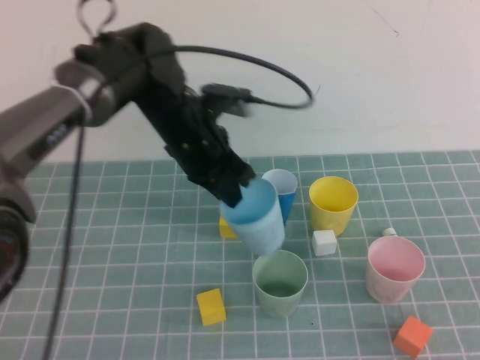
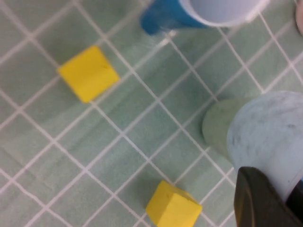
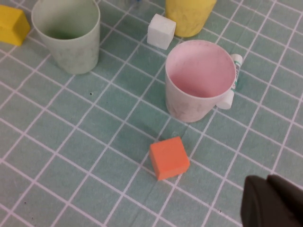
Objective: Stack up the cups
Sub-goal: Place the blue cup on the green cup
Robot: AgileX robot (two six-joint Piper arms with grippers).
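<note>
Next, my left gripper lets go of the light blue cup inside the sage green cup [image 1: 280, 274] [image 2: 232, 125] near the white cube.
My left gripper [image 1: 236, 191] is shut on the rim of the light blue cup [image 1: 256, 219] and holds it tilted in the air, just above and behind the sage green cup [image 1: 280, 281]. In the left wrist view the light blue cup [image 2: 270, 137] overlaps the sage green cup [image 2: 217, 130], with one dark finger [image 2: 258, 198] on its wall. The yellow cup [image 1: 333, 204] stands at the back right and the pale pink cup [image 1: 394, 268] at the right. My right gripper [image 3: 274, 205] hovers shut and empty near the pink cup [image 3: 201, 80], out of the high view.
A narrow dark-blue cup [image 1: 283, 189] stands behind the held cup. A white cube [image 1: 324, 242], two yellow cubes [image 1: 211, 307] [image 1: 227, 227], an orange cube [image 1: 412, 335] and a small white tube [image 3: 235, 71] beside the pink cup lie on the green gridded mat [image 1: 112, 255].
</note>
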